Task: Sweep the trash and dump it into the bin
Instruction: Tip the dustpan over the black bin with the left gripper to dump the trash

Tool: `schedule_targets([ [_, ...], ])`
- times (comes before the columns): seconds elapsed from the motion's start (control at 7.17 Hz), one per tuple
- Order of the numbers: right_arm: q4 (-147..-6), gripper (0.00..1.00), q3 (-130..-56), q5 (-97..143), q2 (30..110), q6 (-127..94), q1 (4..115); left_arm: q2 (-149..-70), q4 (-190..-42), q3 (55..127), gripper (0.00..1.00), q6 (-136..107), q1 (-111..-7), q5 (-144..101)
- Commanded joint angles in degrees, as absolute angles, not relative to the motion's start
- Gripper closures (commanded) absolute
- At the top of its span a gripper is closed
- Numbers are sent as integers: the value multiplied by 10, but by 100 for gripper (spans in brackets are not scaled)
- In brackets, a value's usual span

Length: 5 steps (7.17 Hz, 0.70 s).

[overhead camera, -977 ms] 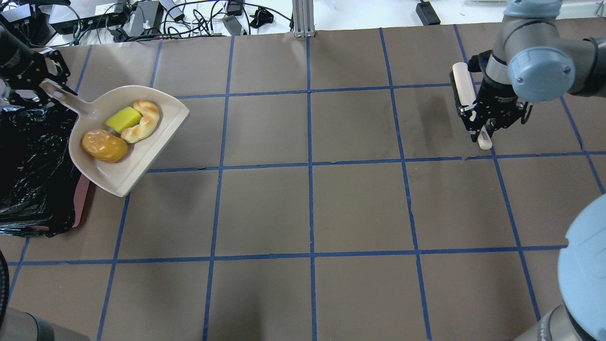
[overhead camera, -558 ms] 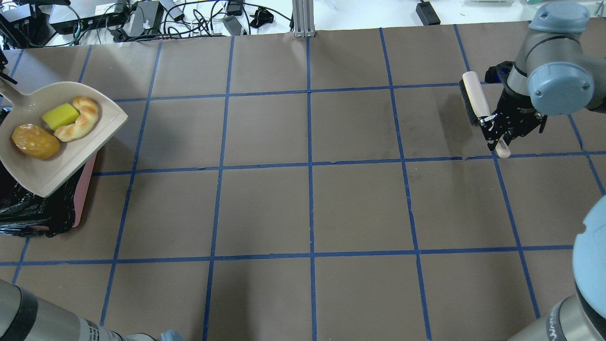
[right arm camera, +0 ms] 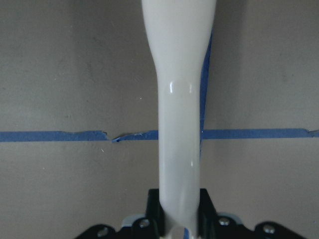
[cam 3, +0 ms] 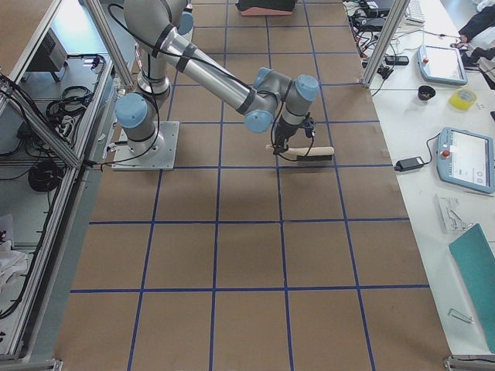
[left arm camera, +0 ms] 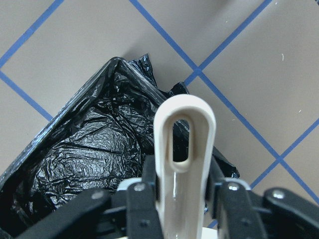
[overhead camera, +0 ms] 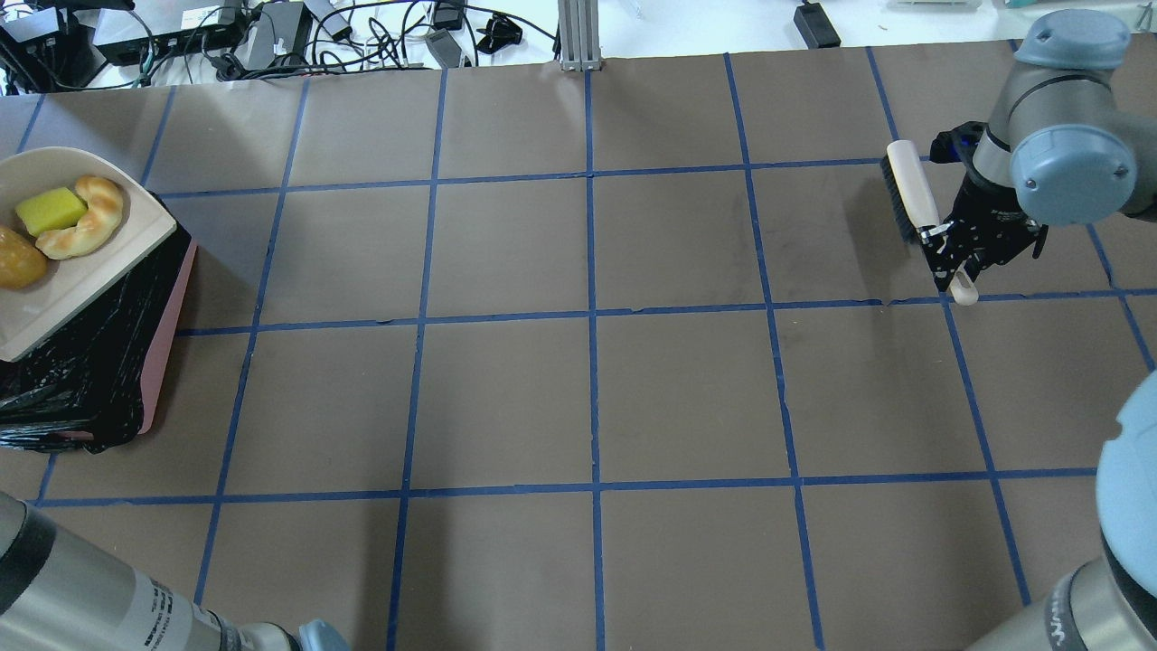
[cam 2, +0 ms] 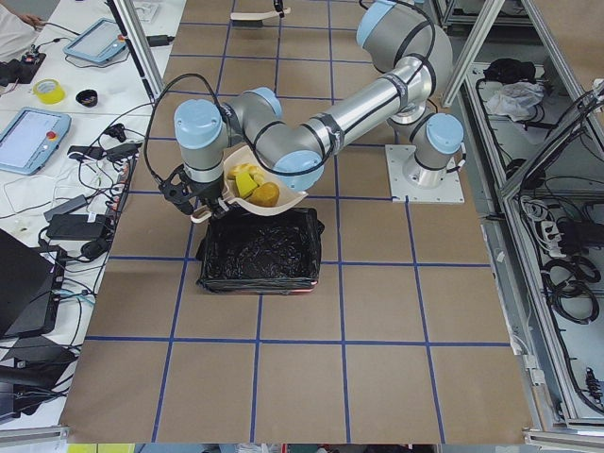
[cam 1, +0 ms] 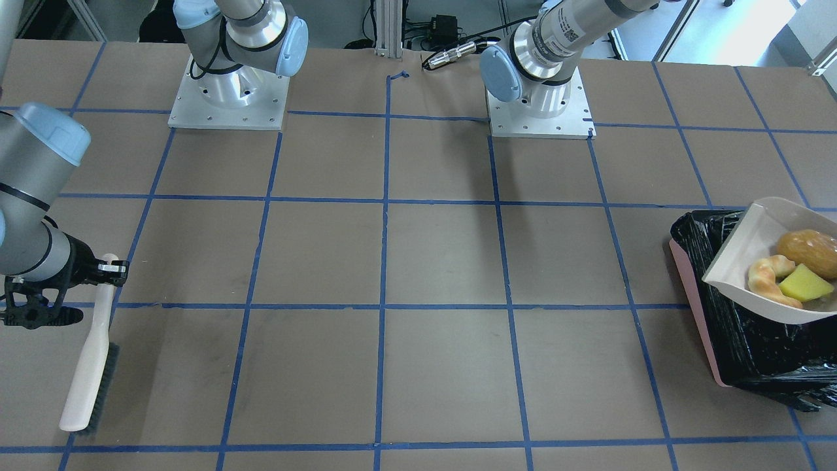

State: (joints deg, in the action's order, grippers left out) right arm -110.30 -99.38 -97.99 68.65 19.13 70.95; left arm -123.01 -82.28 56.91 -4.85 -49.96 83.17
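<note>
My right gripper will put the beige hand brush down on the brown table (cam 1: pixel 91 345) along the blue tape line.
My left gripper (left arm camera: pixel 182 196) is shut on the looped handle of the beige dustpan (overhead camera: pixel 86 271). It holds the pan roughly level above the bin (overhead camera: pixel 108 362), a pink tub lined with a black bag. In the pan lies the trash: a golden-brown oval (overhead camera: pixel 14 258), an orange-cream crescent (overhead camera: pixel 86 231) and a yellow-green wedge (overhead camera: pixel 50 210). The front view shows the pan (cam 1: pixel 745 261) over the bin (cam 1: pixel 752 347). My right gripper (overhead camera: pixel 954 262) is shut on the handle of the beige hand brush (overhead camera: pixel 907 194), far right, just above the table.
Cables and power units (overhead camera: pixel 271 36) and an aluminium post (overhead camera: pixel 578 36) line the table's far edge. The two arm bases (cam 1: pixel 229 98) stand at the robot's side. Blue tape lines grid the brown table.
My left arm has carried the dustpan with the trash leftward, from beside the bin to above it. My right arm has shifted a little to the right with the brush.
</note>
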Motion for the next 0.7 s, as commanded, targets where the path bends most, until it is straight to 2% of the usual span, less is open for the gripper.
schedule_targets([
  [0.0, -1105, 100, -993, -980, 684, 194, 698, -1278, -764, 537, 100, -13, -490, 792],
  [0.28, -1103, 100, -993, -978, 684, 195, 690, -1285, -692, 546, 100, 5, -487, 728],
  [0.56, -1101, 100, -994, -975, 684, 200, 689, -1281, -690, 551, 100, 62, -466, 659],
])
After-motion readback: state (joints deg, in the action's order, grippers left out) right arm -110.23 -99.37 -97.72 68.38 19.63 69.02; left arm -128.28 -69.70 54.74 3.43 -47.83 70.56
